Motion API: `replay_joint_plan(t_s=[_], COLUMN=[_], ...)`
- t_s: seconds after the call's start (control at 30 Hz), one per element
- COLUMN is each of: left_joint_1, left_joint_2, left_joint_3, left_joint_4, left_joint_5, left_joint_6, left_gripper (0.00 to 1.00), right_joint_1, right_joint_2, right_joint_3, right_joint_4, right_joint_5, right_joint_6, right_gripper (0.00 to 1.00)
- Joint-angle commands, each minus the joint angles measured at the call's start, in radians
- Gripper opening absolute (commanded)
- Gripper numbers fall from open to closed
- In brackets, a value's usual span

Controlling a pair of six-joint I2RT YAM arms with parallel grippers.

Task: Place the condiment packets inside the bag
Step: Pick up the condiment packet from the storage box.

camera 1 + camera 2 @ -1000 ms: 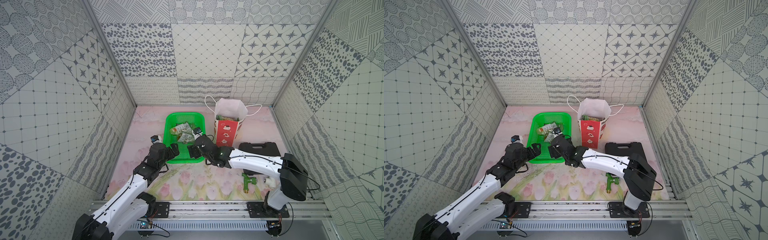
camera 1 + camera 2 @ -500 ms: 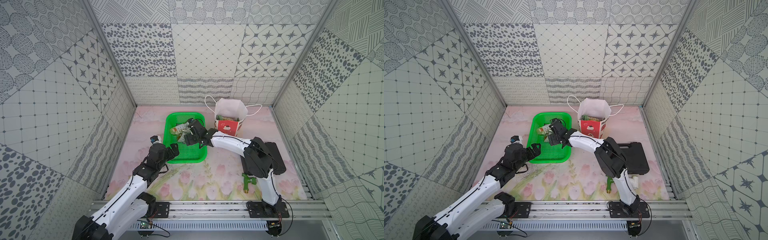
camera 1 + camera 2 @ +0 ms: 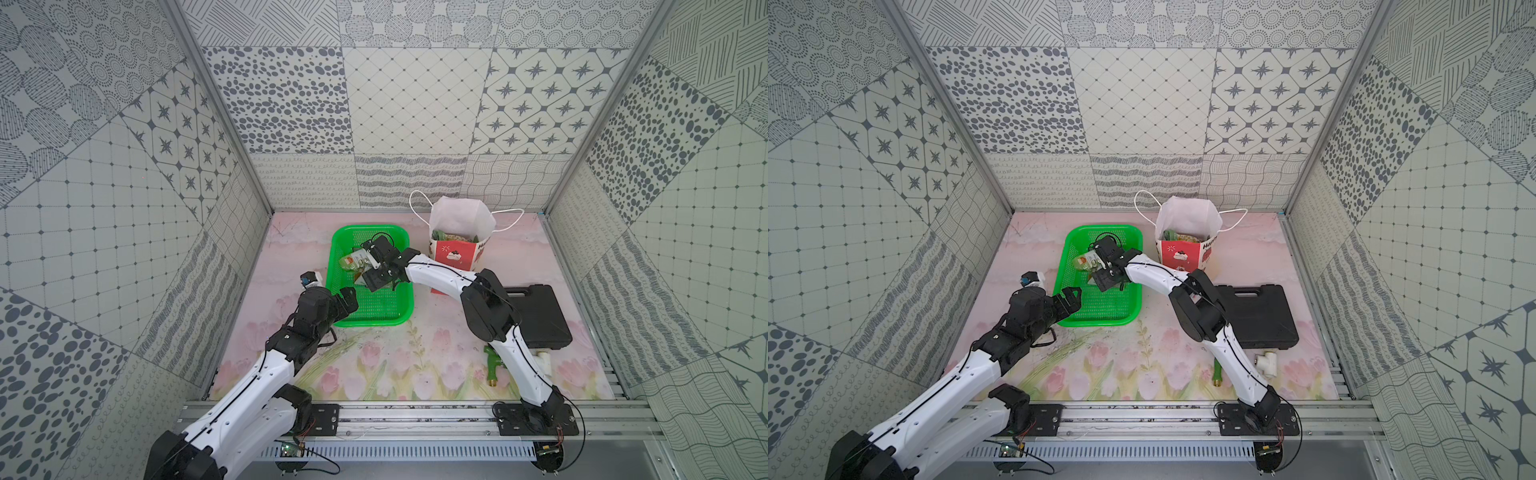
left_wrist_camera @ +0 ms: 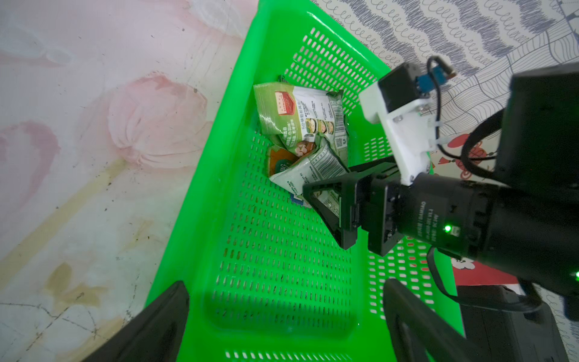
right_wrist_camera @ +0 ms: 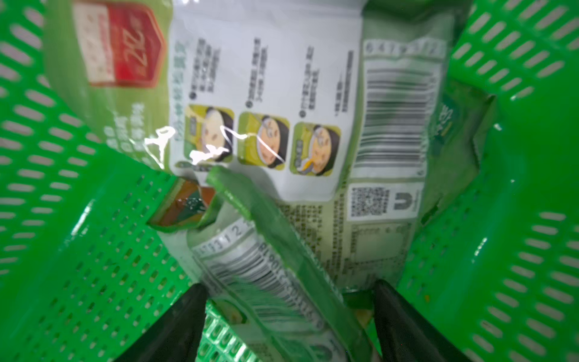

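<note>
Next, my left gripper goes to the green end (image 3: pixel 346 262) (image 4: pixel 274 111) of the larger condiment packet in the basket and closes there.
Several condiment packets (image 3: pixel 352 262) (image 3: pixel 1086 261) lie in a heap at the far end of the green basket (image 3: pixel 374 320), green with silvery printed backs. My right gripper (image 3: pixel 362 277) (image 4: pixel 329 180) reaches into the basket, open. Its fingers straddle the nearest packet (image 5: pixel 250 272), which lies slanted between them below a larger packet (image 5: pixel 266 94). My left gripper (image 3: pixel 349 297) (image 4: pixel 285 283) stands open over the basket's near left rim, holding nothing. The red bag (image 3: pixel 455 253) (image 3: pixel 1183 255) stands upright to the right of the basket, with packets (image 3: pixel 453 236) showing inside it.
A black plastic case (image 3: pixel 536 316) lies right of the right arm. A green fitting (image 3: pixel 493 365) and a white fitting (image 3: pixel 544 359) sit near the front right. The white and blue camera mount on my left wrist is left of the basket. Patterned walls close in three sides.
My right gripper has moved from the basket's near right rim deeper into the basket, onto the heap of packets. The left arm has stayed still.
</note>
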Motion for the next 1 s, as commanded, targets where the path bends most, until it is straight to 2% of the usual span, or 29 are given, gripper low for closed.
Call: replay_joint_plan(t_s=[0.0, 0.2, 0.37, 0.47, 0.97], left_joint_1=[0.006, 0.006, 0.006, 0.005, 0.004], left_joint_2=[0.003, 0.001, -0.005, -0.012, -0.035], left_joint_3=[-0.004, -0.004, -0.004, -0.007, -0.007], left_joint_4=[0.010, 0.013, 0.010, 0.009, 0.017], left_joint_5=[-0.005, -0.001, 0.001, 0.003, 0.042], left_joint_6=[0.009, 0.010, 0.009, 0.009, 0.035], left_gripper=[0.99, 1.00, 0.99, 1.00, 0.99], right_joint_1=[0.005, 0.034, 0.047, 0.050, 0.050], right_joint_2=[-0.021, -0.116, -0.219, -0.290, -0.749], right_joint_3=[0.018, -0.047, -0.144, -0.219, -0.482], right_joint_4=[-0.036, -0.032, 0.010, 0.055, 0.251], right_joint_5=[-0.028, -0.001, 0.005, -0.004, 0.096], right_joint_6=[-0.022, -0.032, -0.022, -0.003, 0.098], right_gripper=[0.72, 0.43, 0.14, 0.02, 0.00])
